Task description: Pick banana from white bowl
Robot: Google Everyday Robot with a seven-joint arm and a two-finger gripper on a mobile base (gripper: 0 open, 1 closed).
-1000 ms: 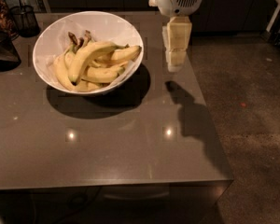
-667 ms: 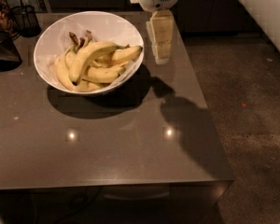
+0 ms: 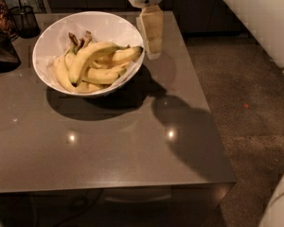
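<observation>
Next, my gripper shuts on the far end of the top banana (image 3: 106, 48), the banana that curves down toward the near side of the white bowl.
The white bowl (image 3: 52, 41) stands on the grey table's back left part and holds several yellow bananas. The banana (image 3: 90, 56), the longest and thickest, lies on top of the pile, curving from the bowl's lower middle up to the right rim. My gripper (image 3: 152, 41) hangs from its white wrist just right of the bowl's right rim, above the table, with nothing seen in it.
A dark wire-mesh cup (image 3: 24, 18) and a dark object (image 3: 1, 51) stand at the table's back left. The table (image 3: 132, 160) ends at the right in an edge over brown carpet (image 3: 246, 103). A white arm part (image 3: 279, 207) shows at the lower right.
My gripper has moved left, from well right of the bowl to right beside its right rim. The bowl and bananas have not moved.
</observation>
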